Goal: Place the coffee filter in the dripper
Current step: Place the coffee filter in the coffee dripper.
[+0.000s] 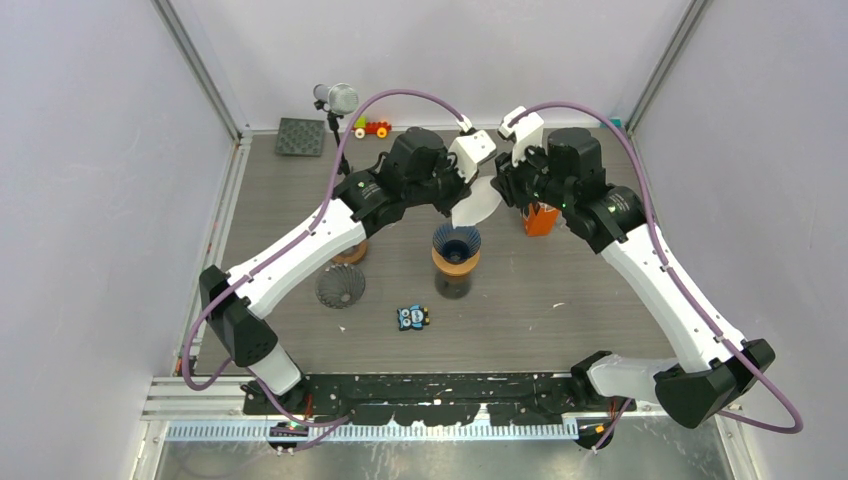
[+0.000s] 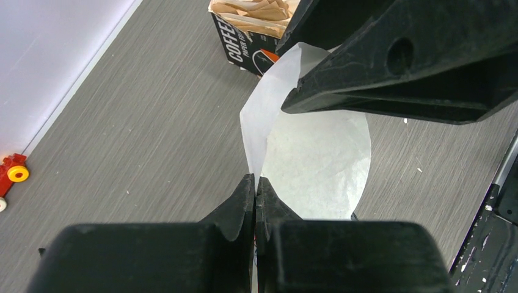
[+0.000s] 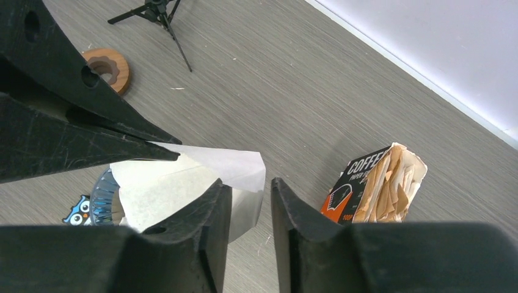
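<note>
The filter's edge is held only by my left gripper, so next my right gripper closes on the filter's loose corner (image 3: 259, 174) before my left gripper opens to regrasp.
The white paper coffee filter (image 1: 478, 203) hangs in the air above the blue ribbed dripper (image 1: 456, 240), which sits on a dark carafe at the table's middle. My left gripper (image 1: 466, 190) is shut on the filter's lower edge; in the left wrist view the jaws (image 2: 255, 181) pinch the paper (image 2: 317, 159). My right gripper (image 1: 503, 186) is open, its fingers on either side of the filter's other edge (image 3: 241, 168) with a gap showing (image 3: 251, 183). The dripper's rim peeks out under the paper (image 3: 101, 195).
An orange-black box of brown filters (image 1: 540, 218) stands right of the dripper, also in the wrist views (image 3: 375, 183) (image 2: 244, 30). A dark second dripper (image 1: 341, 287), a wooden ring (image 1: 350, 252), an owl figure (image 1: 413, 317), a microphone tripod (image 1: 335, 100), a toy car (image 1: 372, 128).
</note>
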